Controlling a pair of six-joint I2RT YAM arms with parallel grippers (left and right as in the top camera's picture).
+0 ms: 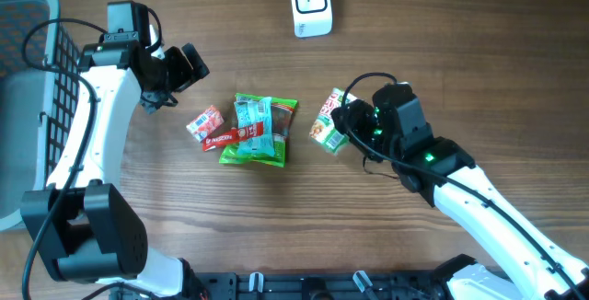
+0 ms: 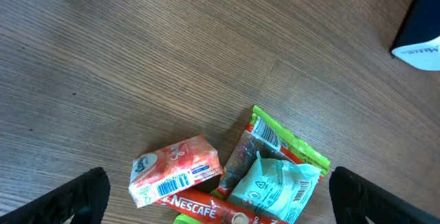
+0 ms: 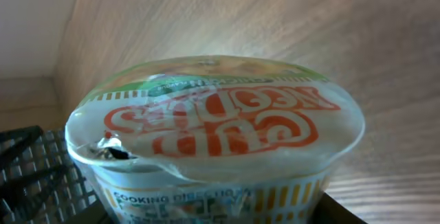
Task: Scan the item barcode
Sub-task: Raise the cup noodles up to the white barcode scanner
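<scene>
Next, I set the cup of noodles on the bare wood (image 1: 373,127) under my right gripper's body, farther from the green packet.
The item between my right gripper's (image 1: 340,121) jaws is a cup of noodles (image 1: 324,121) held tilted above the wood table, right of the pile. In the right wrist view the cup (image 3: 213,128) fills the frame, its lid with orange lettering facing the camera. My right gripper (image 3: 216,218) has a dark finger (image 3: 340,214) closed against each side of the cup. A barcode shows on the cup. The white scanner (image 1: 310,4) stands at the back centre. My left gripper (image 1: 191,62) hangs open above and left of the pile.
The pile holds a small red carton (image 1: 204,121) (image 2: 175,169) with a barcode, a Nescafe stick (image 2: 213,207), a green packet (image 1: 262,130) and a teal pouch (image 2: 275,186). A wire basket (image 1: 37,79) stands at the left edge.
</scene>
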